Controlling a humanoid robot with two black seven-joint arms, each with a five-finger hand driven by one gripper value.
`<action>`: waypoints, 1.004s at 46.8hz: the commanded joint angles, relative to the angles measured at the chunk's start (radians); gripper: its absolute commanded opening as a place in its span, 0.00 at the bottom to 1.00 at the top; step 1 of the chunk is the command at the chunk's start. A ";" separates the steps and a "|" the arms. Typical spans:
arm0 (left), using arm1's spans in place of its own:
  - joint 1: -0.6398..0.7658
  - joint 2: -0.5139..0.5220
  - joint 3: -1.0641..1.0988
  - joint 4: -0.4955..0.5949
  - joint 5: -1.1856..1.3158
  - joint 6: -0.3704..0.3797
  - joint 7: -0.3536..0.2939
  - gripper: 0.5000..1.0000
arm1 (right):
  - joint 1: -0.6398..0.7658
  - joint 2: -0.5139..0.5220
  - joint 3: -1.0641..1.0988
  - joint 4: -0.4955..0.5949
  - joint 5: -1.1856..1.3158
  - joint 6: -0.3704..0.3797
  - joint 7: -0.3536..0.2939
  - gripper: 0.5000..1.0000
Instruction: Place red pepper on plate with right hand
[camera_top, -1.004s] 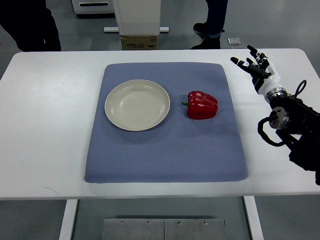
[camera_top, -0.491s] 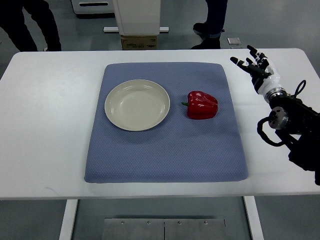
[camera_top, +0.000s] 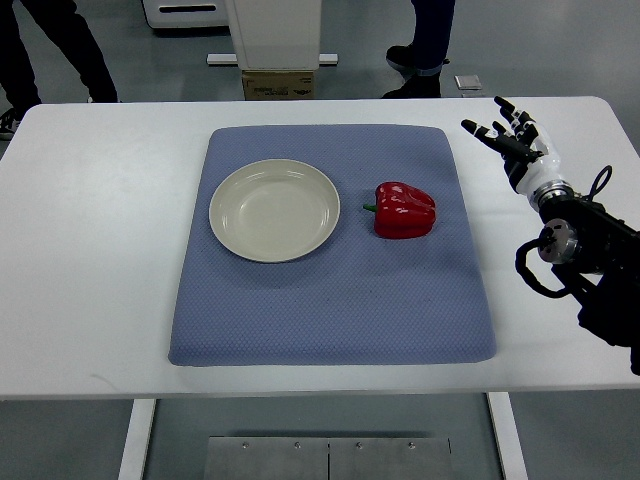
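My right gripper should close on the body of the red pepper (camera_top: 411, 210), and its fingers will go around the end that is opposite the green stem.
A red pepper (camera_top: 404, 210) lies on a blue mat (camera_top: 333, 243), its green stem pointing left. A cream plate (camera_top: 274, 210) sits empty on the mat just left of the pepper. My right hand (camera_top: 508, 133) hovers over the white table right of the mat's far right corner, fingers spread and empty, well apart from the pepper. The left arm is out of view.
The white table (camera_top: 90, 260) carries the mat. Beyond its far edge stand a person's legs (camera_top: 50, 50) at top left, another person's legs and shoe (camera_top: 425, 40) at top right, and a cardboard box (camera_top: 279, 85) under a white stand.
My right hand has barely moved. The person at top left has shifted their legs leftward.
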 joint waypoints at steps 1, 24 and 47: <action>0.000 0.000 0.000 0.000 0.000 0.000 0.000 1.00 | -0.001 -0.001 0.000 0.000 0.000 0.006 0.000 1.00; 0.000 0.000 0.000 0.000 0.000 0.000 0.001 1.00 | 0.001 -0.006 -0.005 0.000 -0.001 0.121 0.000 1.00; 0.000 0.000 0.000 0.000 0.002 0.000 0.000 1.00 | 0.001 -0.010 -0.006 0.000 -0.007 0.123 0.000 1.00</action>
